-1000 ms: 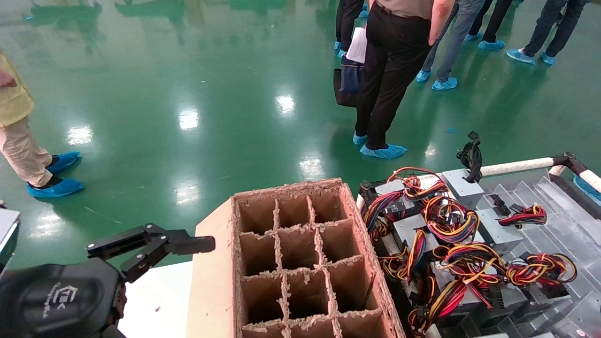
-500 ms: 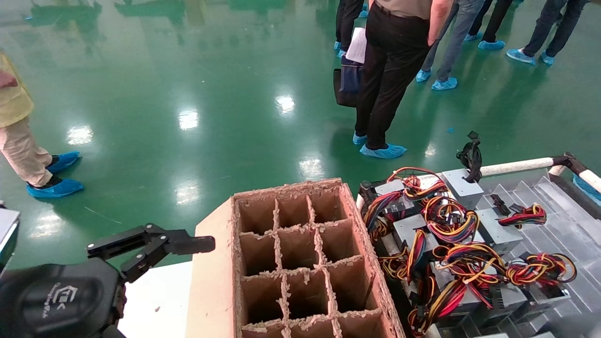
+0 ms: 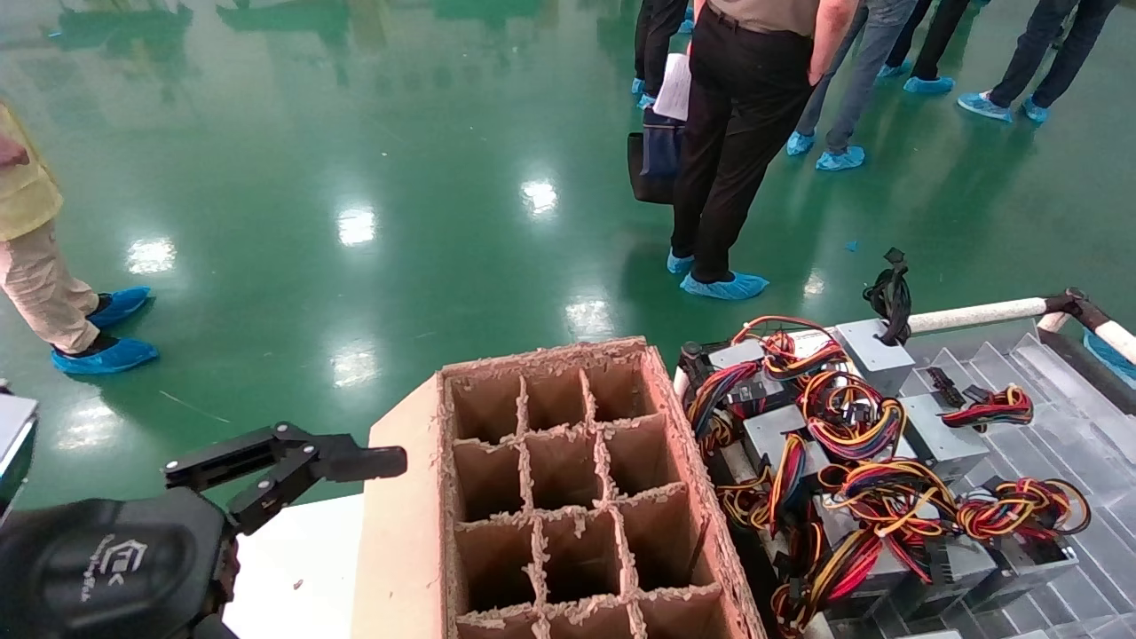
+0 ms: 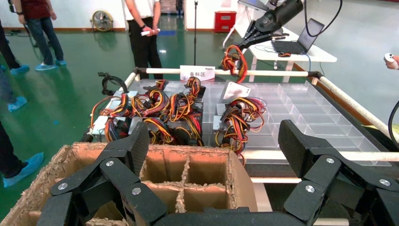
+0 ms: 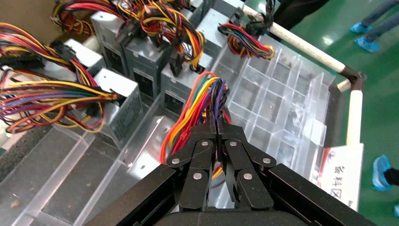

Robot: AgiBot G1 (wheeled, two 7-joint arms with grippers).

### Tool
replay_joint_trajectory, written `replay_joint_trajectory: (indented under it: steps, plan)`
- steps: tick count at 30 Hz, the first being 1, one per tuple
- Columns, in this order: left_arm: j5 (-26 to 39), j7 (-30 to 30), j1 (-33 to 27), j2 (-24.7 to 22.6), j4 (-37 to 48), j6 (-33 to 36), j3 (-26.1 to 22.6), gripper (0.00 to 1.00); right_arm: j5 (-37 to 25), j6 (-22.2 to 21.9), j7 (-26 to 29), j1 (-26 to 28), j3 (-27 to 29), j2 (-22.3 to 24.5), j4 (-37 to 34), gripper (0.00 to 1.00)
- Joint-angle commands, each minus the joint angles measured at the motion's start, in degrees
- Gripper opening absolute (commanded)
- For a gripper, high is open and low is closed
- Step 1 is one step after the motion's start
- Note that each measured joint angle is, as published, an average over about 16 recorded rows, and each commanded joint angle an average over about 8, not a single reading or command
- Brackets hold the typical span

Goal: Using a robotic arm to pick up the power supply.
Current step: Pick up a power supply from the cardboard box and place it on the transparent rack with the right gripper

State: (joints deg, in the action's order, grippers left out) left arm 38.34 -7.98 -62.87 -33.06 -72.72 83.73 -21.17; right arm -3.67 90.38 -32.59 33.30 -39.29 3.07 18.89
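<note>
I should use my right gripper to set the power supply down in the empty tray slots [image 3: 1062, 606] next to the closest grey power supplies.
Several grey power supplies [image 3: 941, 444] with red, yellow and black wire bundles lie in a clear compartment tray [image 3: 1056, 435]. The right robotic arm is out of the head view. In its wrist view my right gripper [image 5: 219, 125] is shut on a looped wire bundle [image 5: 197, 101] belonging to one power supply [image 5: 181, 87]. The left wrist view shows that arm [image 4: 275, 16] far off, holding the bundle [image 4: 234, 61] above the tray. My left gripper [image 3: 293, 470] stands open beside the cardboard box, nothing between its fingers [image 4: 134, 146].
A tall cardboard box [image 3: 568, 497] with a grid of open cells stands between the left arm and the tray. A white padded rail [image 3: 976, 313] frames the tray. People in blue shoe covers [image 3: 745, 133] stand on the green floor beyond.
A dark blurred shape at the lower right corner of the head view half a second ago is gone. The left arm, box and power supplies have not moved.
</note>
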Motion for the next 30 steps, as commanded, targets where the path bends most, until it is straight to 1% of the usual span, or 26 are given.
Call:
replay_joint_trajectory:
  steps: [1, 10, 11, 12, 18, 19, 20, 30]
  plan:
    - [0.0, 0.0, 0.0, 0.0, 0.0, 0.0, 0.0, 1.00, 0.0, -0.1, 0.0, 0.0, 0.1, 0.1, 0.6, 0.00]
    - [0.0, 0.0, 0.0, 0.0, 0.0, 0.0, 0.0, 1.00, -2.4, -1.6, 0.7, -0.3, 2.6, 0.4, 5.8, 0.00]
    - [0.0, 0.0, 0.0, 0.0, 0.0, 0.0, 0.0, 1.00, -2.8, -1.9, 0.9, -0.3, 2.9, 0.3, 6.4, 0.03]
    - [0.0, 0.0, 0.0, 0.0, 0.0, 0.0, 0.0, 1.00, -3.4, -2.3, 1.2, -0.4, 3.2, 0.2, 7.0, 0.09]
    - [0.0, 0.0, 0.0, 0.0, 0.0, 0.0, 0.0, 1.00, -6.3, -4.5, 3.0, -0.9, 4.9, 0.1, 9.6, 0.84]
    - [0.0, 0.0, 0.0, 0.0, 0.0, 0.0, 0.0, 1.00, -6.7, -4.7, 3.2, -0.9, 5.1, 0.1, 9.9, 0.93]
    - [0.0, 0.0, 0.0, 0.0, 0.0, 0.0, 0.0, 1.00, -7.0, -4.9, 3.3, -0.9, 5.2, 0.1, 10.1, 1.00]
    - [0.0, 0.0, 0.0, 0.0, 0.0, 0.0, 0.0, 1.00, -7.2, -5.1, 3.3, -1.0, 5.4, 0.2, 10.2, 1.00]
